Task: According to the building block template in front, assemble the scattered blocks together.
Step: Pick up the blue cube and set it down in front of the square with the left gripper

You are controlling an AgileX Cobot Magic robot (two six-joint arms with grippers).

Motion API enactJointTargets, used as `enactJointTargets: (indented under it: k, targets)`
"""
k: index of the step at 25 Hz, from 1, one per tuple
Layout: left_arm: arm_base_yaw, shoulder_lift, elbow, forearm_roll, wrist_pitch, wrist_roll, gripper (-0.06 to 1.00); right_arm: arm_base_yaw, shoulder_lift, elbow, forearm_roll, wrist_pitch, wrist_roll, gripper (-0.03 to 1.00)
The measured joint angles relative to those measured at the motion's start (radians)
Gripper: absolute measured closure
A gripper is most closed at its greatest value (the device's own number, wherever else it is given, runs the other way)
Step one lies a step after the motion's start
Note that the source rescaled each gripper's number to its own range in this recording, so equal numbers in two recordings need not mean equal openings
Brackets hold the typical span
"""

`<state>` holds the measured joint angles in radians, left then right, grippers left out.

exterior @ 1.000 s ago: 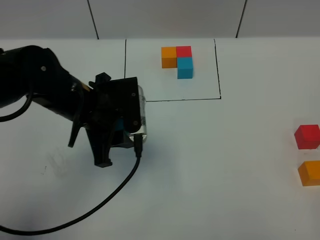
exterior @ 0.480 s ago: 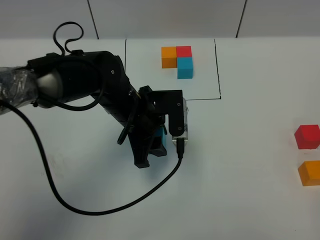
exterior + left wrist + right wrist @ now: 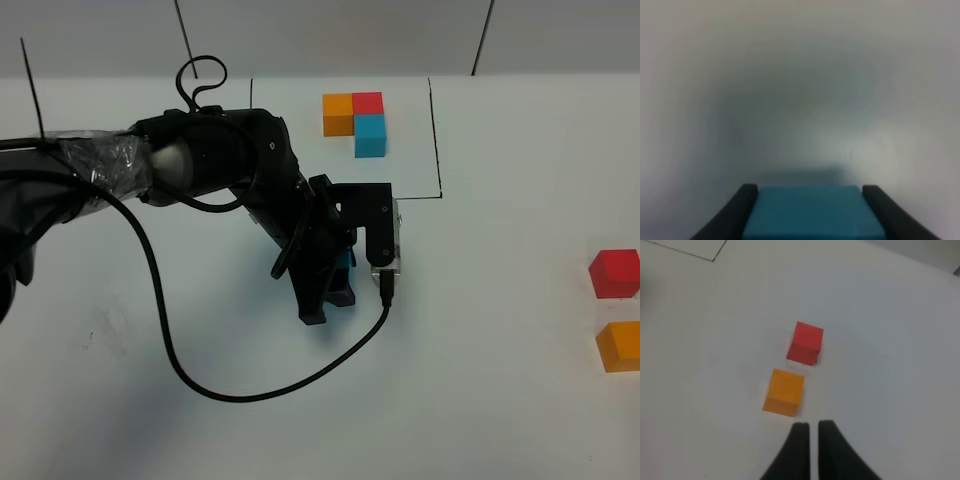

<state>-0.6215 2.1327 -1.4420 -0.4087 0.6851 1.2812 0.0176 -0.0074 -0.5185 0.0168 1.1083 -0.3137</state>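
The loose cyan cube, now below the rectangle's front edge, will be let go by my left gripper on the bare table (image 3: 360,291) in front of the drawn black rectangle.
The template (image 3: 356,122) is an L of orange, red and cyan cubes inside a thin black drawn rectangle at the table's back middle. My left gripper (image 3: 338,290) is shut on the loose cyan cube (image 3: 345,272), below the rectangle's front edge; the left wrist view shows that cube (image 3: 812,212) between the two black fingers. The loose red cube (image 3: 613,273) and loose orange cube (image 3: 620,346) sit at the far right edge. In the right wrist view my right gripper (image 3: 810,427) is shut and empty, just short of the orange cube (image 3: 784,392), with the red cube (image 3: 805,343) beyond it.
A black cable (image 3: 200,372) loops from the left arm over the table's front left. The drawn black line (image 3: 437,140) marks the template's right border. A wall with dark seams (image 3: 184,35) runs behind the table.
My left arm has carried the cyan cube rightwards across the table, from the left side to just below the template's frame. The red and orange cubes have not moved.
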Motion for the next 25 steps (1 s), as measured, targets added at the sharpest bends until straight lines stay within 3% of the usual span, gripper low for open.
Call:
enactJointTargets:
  k: [10,25]
  targets:
    - [-0.029,0.073,-0.067,-0.022,0.012,0.015,0.41,0.000,0.000,0.000,0.000,0.000,0.000,0.97]
    - [-0.029,0.084,-0.068,0.006,0.057,-0.066,0.41,0.000,0.000,0.000,0.000,0.000,0.000,0.97]
